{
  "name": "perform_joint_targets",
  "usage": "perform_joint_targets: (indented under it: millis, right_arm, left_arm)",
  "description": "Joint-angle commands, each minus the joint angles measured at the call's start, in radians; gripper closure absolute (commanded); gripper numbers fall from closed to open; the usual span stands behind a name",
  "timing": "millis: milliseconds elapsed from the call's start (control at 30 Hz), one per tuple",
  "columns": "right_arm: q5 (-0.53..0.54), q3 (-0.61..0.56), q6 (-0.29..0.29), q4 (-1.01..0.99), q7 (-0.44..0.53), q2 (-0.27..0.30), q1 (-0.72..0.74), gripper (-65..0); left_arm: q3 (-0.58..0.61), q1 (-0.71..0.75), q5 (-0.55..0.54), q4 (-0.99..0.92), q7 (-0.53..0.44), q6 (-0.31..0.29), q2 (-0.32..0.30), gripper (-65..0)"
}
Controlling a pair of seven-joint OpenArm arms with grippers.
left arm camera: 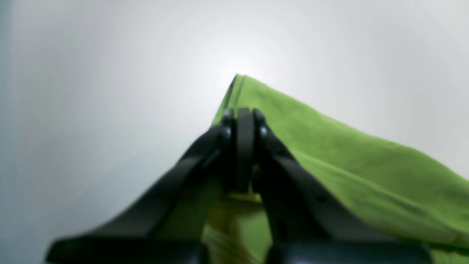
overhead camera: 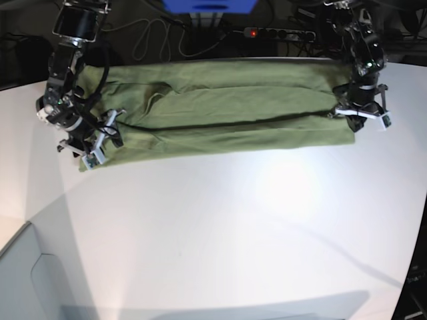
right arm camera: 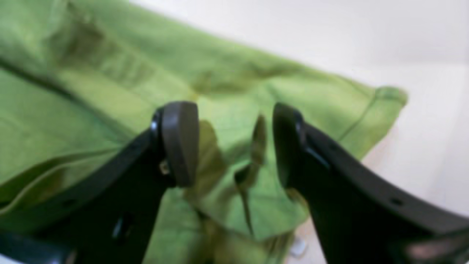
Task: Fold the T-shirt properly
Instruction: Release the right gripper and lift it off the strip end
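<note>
The T-shirt is bunched into a small raised fold near the band's corner, so my right gripper should lift and grab the folded edge farther (overhead camera: 159, 135) along the band.
The olive-green T-shirt (overhead camera: 227, 113) lies folded into a long band across the far part of the white table (overhead camera: 233, 220). My left gripper (left arm camera: 243, 121) sits at the band's right end in the base view (overhead camera: 360, 115), shut on the T-shirt (left arm camera: 348, 161) close to its corner. At the band's left end, my right gripper (right arm camera: 234, 146) (overhead camera: 93, 143) is open, its fingers (right arm camera: 179, 143) standing on either side of a small raised ridge of the T-shirt (right arm camera: 110, 73), with a hemmed corner just beyond.
A power strip (overhead camera: 280, 32) with a red light, loose cables and a blue object (overhead camera: 210, 5) lie behind the table. The table's left edge (overhead camera: 13, 243) runs diagonally at the lower left.
</note>
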Motion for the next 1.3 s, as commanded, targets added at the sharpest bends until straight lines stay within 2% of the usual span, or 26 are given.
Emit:
perform_joint_targets:
  millis: [0, 67, 100, 167, 200, 267, 367, 633, 867, 1067, 1267]
  right_arm:
    - [0.014, 0.002, 0.015, 0.014, 0.017, 0.007, 0.01, -29.5]
    - [0.014, 0.002, 0.015, 0.016, 0.017, 0.007, 0.01, -22.6]
    - [0.014, 0.002, 0.015, 0.019, 0.017, 0.008, 0.008, -17.6]
    - [0.014, 0.002, 0.015, 0.018, 0.017, 0.008, 0.005, -3.1]
    - [0.014, 0.002, 0.015, 0.018, 0.017, 0.01, 0.002, 0.0]
    - [0.014, 0.002, 0.015, 0.022, 0.017, 0.01, -0.003, -1.7]
    - [0.014, 0.01, 0.015, 0.036, 0.019, 0.01, -0.027, -0.2]
    - [0.017, 0.013, 0.015, 0.24, 0.019, 0.005, -0.132, -0.2]
    - [0.017, 0.011, 0.015, 0.281, 0.02, 0.01, -0.19, -0.2]
    - [0.017, 0.008, 0.015, 0.283, 0.131, 0.01, -0.27, -0.2]
    - [0.017, 0.011, 0.015, 0.283, 0.166, 0.01, -0.303, -0.3]
  left_arm:
    - [-0.005, -0.006, -0.004, 0.014, -0.024, 0.0, -0.011, 0.0]
    - [-0.005, -0.006, -0.004, 0.014, -0.024, 0.0, -0.011, 0.0]
    - [-0.005, -0.006, -0.004, 0.014, -0.024, 0.0, -0.011, 0.0]
    - [-0.005, -0.004, -0.004, 0.014, -0.024, 0.0, -0.011, 0.0]
    - [-0.005, -0.004, -0.004, 0.014, -0.024, 0.0, -0.011, 0.0]
    - [-0.005, -0.004, -0.004, 0.014, -0.024, 0.0, -0.011, 0.0]
    - [-0.005, -0.004, -0.004, 0.014, -0.024, 0.0, -0.011, 0.0]
    - [-0.005, -0.002, -0.004, 0.014, -0.024, 0.0, -0.011, 0.0]
    - [-0.008, -0.001, -0.004, 0.014, -0.024, 0.0, -0.011, 0.0]
    - [-0.008, 0.001, -0.004, 0.014, -0.024, 0.0, -0.011, 0.0]
    - [-0.01, 0.001, -0.004, 0.014, -0.024, 0.0, -0.011, 0.0]
